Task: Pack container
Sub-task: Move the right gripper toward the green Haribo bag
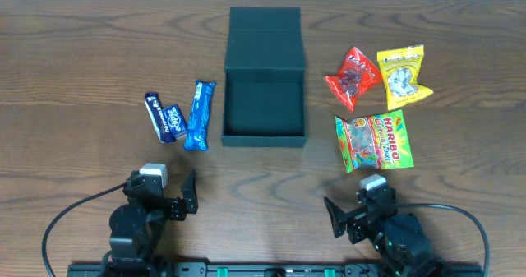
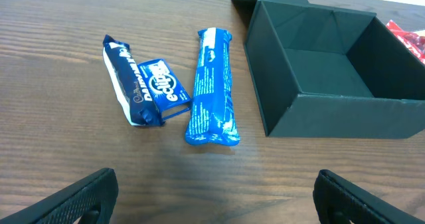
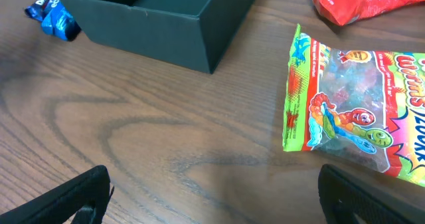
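I move my right gripper to the Haribo bag next and close it on its clear window (image 1: 366,157) (image 3: 366,147), by the blue worm near the front edge.
The dark teal container (image 1: 263,140) stands open at the table's middle, its lid flap folded back and nothing showing inside. Left of it lie a dark blue bar (image 1: 154,115), a small blue pack (image 1: 174,119) and a light blue bar (image 1: 198,115). To its right lie a red packet (image 1: 352,78), a yellow packet (image 1: 403,76) and a Haribo bag (image 1: 374,141). My left gripper (image 1: 163,188) hovers open near the front edge, below the blue bars (image 2: 212,88). My right gripper (image 1: 362,211) is open just short of the Haribo bag (image 3: 352,117). Neither gripper holds anything.
Bare wood lies between both grippers and the container (image 2: 345,117). The container's near corner (image 3: 206,51) shows at the upper left of the right wrist view. Black cables loop at the front edge beside each arm base.
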